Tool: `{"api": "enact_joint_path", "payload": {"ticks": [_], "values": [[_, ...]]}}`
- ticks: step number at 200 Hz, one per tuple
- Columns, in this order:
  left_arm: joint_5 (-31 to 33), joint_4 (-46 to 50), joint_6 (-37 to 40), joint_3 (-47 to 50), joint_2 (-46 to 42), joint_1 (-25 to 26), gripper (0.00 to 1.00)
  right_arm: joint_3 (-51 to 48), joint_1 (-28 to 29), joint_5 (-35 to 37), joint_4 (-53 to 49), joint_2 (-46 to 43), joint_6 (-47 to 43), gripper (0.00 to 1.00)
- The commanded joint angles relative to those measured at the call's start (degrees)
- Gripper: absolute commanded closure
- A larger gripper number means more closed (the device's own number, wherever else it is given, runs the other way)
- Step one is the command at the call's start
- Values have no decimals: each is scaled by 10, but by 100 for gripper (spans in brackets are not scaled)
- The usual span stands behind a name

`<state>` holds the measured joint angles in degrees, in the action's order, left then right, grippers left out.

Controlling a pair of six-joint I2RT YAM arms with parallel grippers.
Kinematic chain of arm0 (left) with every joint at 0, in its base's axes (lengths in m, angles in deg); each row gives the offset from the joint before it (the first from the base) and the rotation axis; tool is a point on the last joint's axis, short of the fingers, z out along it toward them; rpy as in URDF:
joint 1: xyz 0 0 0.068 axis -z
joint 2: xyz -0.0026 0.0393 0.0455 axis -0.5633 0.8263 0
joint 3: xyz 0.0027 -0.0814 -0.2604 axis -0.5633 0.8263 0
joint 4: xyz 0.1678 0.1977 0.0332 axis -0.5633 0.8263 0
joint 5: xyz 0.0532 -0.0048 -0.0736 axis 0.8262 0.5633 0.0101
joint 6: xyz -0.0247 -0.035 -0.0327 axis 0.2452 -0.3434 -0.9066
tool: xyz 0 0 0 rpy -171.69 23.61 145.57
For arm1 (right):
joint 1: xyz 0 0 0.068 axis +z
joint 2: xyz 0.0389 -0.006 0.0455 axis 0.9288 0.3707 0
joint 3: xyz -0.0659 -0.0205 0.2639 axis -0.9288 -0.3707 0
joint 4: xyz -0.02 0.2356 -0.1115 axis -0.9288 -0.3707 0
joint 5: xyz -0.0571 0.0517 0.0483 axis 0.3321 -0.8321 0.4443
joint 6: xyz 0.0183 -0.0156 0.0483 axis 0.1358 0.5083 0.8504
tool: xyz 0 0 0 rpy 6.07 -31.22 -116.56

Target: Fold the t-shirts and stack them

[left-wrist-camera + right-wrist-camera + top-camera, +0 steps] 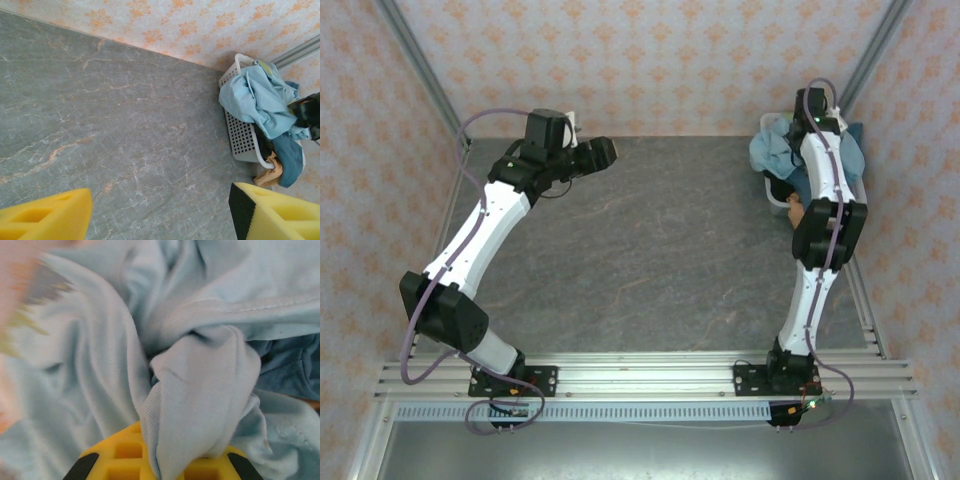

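Next, my right gripper releases the sky-blue t-shirt, now bunched over the white lattice basket, on the bare grey table [604, 238] in front of my left gripper.
The light sky-blue t-shirt [775, 150] [255, 97] is bunched over the white lattice basket [240, 137] at the back right of the table. A darker slate-blue t-shirt [290, 155] [295, 362] lies under it, and an orange-tan one [271, 176] hangs over the basket's near rim. My right gripper [165, 467] is raised above the basket, shut on a pinched fold of the sky-blue t-shirt [200, 400]. Over the back left of the table, my left gripper [605, 150] [160, 210] hangs open, its yellow fingers [45, 215] wide apart with nothing between them.
The grey marbled table [650, 250] stretches between the two arms. Patterned walls close in the back and sides, with a metal rail [875, 50] at the back right corner beside the basket [780, 195].
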<state>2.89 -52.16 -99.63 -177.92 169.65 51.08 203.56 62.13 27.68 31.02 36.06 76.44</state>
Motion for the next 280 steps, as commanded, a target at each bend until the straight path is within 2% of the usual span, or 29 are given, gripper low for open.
{"api": "enact_joint_path", "payload": {"ticks": [1, 27, 55, 88, 114, 139, 161, 179, 193, 214, 234, 252, 280], "values": [[5, 22, 14, -11, -22, 7, 26, 14, 29, 44, 34, -106, -36, 100], [30, 30, 16, -10, -26, 7, 28, 21, 59, 25, 61, -167, -58, 100], [95, 70, 20, -20, -29, 7, 28, 46, 119, -25, 90, -209, -94, 100], [183, 117, 14, -29, -41, 7, 27, 110, 239, -39, 86, -222, -156, 100], [274, 163, -9, -29, -58, 6, 25, 137, 332, -53, 47, -203, -150, 100], [331, 186, -35, -12, -82, 6, 22, 71, 410, -53, 29, -181, -139, 100], [351, 208, -47, 9, -99, 3, 21, -43, 451, -101, 64, -159, -108, 100], [361, 223, -56, 40, -115, 2, 20, -123, 473, -170, 102, -127, -81, 100], [357, 230, -60, 68, -129, -2, 20, -143, 487, -211, 99, -95, -77, 87], [333, 250, -67, 101, -139, -12, 19, -169, 496, -256, 92, -82, -74, 59], [287, 250, -71, 135, -142, -23, 19, -236, 494, -230, 110, -133, -79, 38], [238, 231, -70, 162, -135, -24, 19, -303, 477, -200, 113, -188, -70, 33], [168, 182, -65, 188, -100, -19, 20, -425, 426, -155, 137, -269, -29, 34]]}}
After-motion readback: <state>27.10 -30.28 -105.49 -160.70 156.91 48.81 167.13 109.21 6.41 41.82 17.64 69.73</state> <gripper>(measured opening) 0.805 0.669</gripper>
